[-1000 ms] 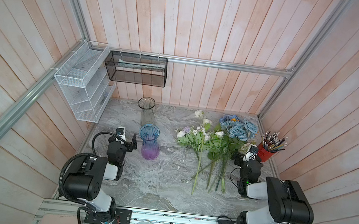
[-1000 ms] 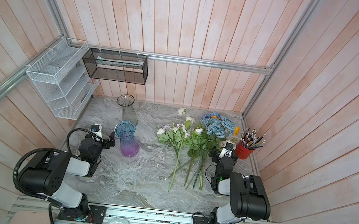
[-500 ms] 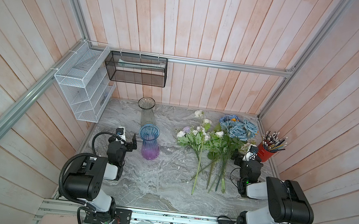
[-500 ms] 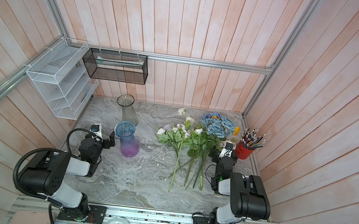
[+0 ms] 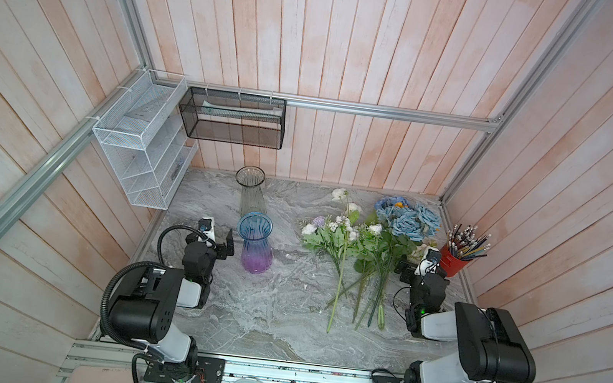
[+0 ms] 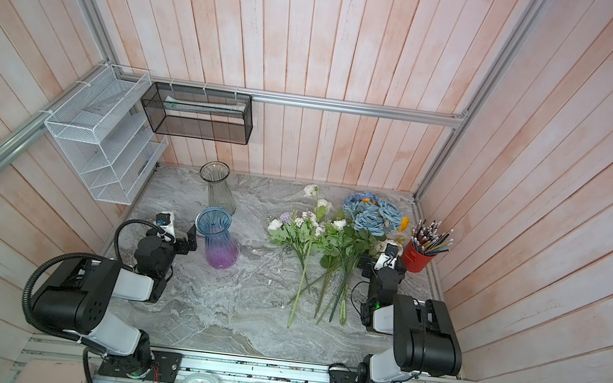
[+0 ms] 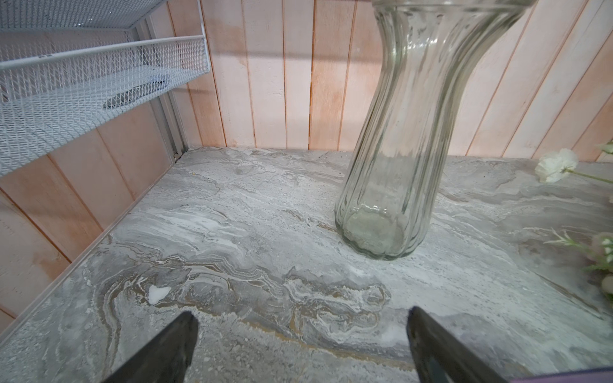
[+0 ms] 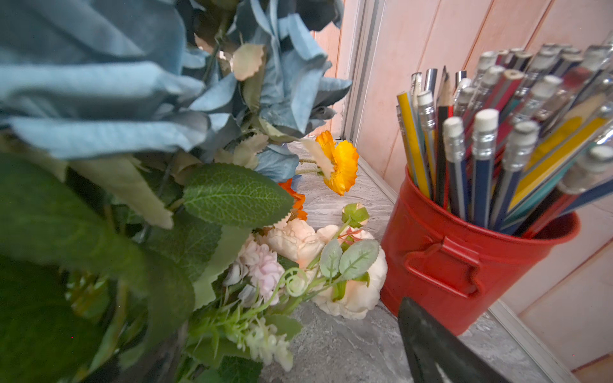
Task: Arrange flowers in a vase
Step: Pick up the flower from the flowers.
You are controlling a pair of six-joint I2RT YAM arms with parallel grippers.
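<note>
Next, I move my right gripper to the long light-green stem of the white blooms, nearest the vases, and close it around the stem's middle (image 5: 341, 268).
A blue-to-purple glass vase (image 5: 255, 248) (image 6: 218, 243) stands left of centre, with a clear ribbed vase (image 5: 252, 193) (image 7: 398, 149) behind it. The flowers (image 5: 346, 242) (image 6: 311, 233) lie on the marble top at the right, stems toward the front. Among them are white blooms, dusty-blue roses (image 5: 407, 220) (image 8: 99, 86), an orange bloom (image 8: 338, 165) and peach roses (image 8: 351, 288). My left gripper (image 5: 218, 240) (image 7: 302, 331) sits low, just left of the coloured vase, open and empty. My right gripper (image 5: 417, 269) (image 8: 292, 348) is open between the flowers and the pencil cup, one finger hidden by leaves.
A red metal cup of pencils (image 5: 454, 260) (image 8: 464, 252) stands close to the right wall beside my right gripper. A white wire rack (image 5: 142, 146) and a black mesh basket (image 5: 232, 118) hang on the walls at the back left. Wooden walls enclose the marble tabletop (image 5: 281, 310).
</note>
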